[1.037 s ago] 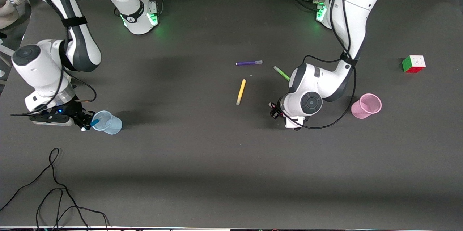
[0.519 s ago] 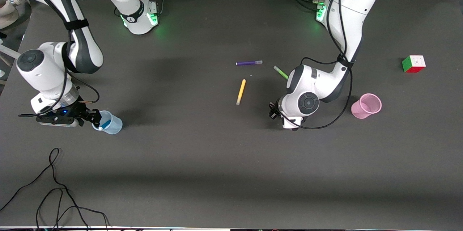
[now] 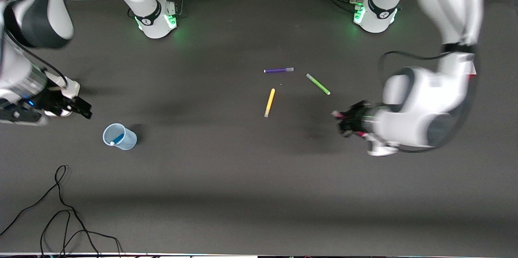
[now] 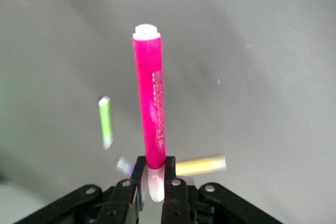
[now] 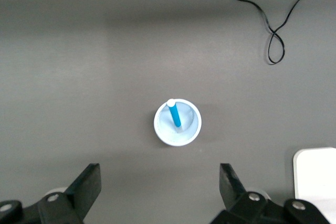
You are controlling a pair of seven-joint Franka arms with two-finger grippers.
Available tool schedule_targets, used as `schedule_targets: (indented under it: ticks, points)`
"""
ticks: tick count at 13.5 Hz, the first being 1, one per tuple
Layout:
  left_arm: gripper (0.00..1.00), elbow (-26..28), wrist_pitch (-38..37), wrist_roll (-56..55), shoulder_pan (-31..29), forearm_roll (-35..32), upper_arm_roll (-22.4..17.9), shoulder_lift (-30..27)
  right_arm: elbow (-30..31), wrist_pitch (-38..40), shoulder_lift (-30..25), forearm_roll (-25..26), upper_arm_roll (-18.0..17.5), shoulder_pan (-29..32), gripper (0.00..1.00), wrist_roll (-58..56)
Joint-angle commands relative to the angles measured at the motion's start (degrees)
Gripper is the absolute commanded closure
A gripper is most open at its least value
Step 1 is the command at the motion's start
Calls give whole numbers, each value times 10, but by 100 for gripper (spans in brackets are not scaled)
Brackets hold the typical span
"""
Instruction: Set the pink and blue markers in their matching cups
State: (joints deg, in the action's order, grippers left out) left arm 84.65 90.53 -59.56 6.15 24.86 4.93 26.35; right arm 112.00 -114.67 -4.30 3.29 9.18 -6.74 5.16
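Next, my left gripper lets go of the pink marker inside the pink cup hidden [image 3: 408, 115] behind that gripper's own white arm. The marker is now held above the table.
The pale blue cup [image 3: 119, 137] stands upright toward the right arm's end, with the blue marker [image 3: 117, 139] leaning inside it. Both also show in the right wrist view, the cup [image 5: 178, 122] and the marker [image 5: 175, 114]. My right gripper [image 3: 81, 109] is open and empty, raised above the table beside the cup [image 5: 160, 182]. My left gripper [image 3: 346, 122] is shut on the capped end of the pink marker [image 4: 152, 103], which sticks straight out of the jaws [image 4: 155, 174] above the table. The pink cup is hidden by the left arm.
The yellow marker [image 3: 269, 102], green marker [image 3: 318, 84] and purple marker [image 3: 278, 70] lie mid-table; the yellow marker [image 4: 202, 165] and green marker [image 4: 105, 121] show below the pink marker. A black cable [image 3: 60, 205] loops near the front edge by the blue cup.
My right gripper let go of the blue marker in the blue cup and rose away. My left arm lifted with the pink marker and swung toward its end, covering the pink cup.
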Motion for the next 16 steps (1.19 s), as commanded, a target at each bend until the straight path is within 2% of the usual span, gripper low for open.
schedule_targets:
  ticks: [1,4,6,8,12,14,16]
  points:
    - [100,-62,-116,84,-127,94,9,11,8,54,-75,-9,-20,-1,0,16]
    - [100,-43,-167,193,-215,138,8,15,-20,129,-96,-9,-20,-2,0,2]
    - [100,8,-165,251,-254,140,8,12,-35,159,-100,-11,-19,-1,0,-43]
    - [100,54,-165,306,-291,149,8,10,-40,159,-105,-35,-14,-2,0,-84]
    - [100,142,-153,394,-342,161,6,9,-60,159,-88,-39,-14,-5,0,-71]
    - [100,178,-145,436,-369,161,5,13,-59,161,-89,-40,5,-3,0,-70]
    - [100,183,-138,451,-377,161,5,30,-59,163,-91,-40,15,-3,0,-74]
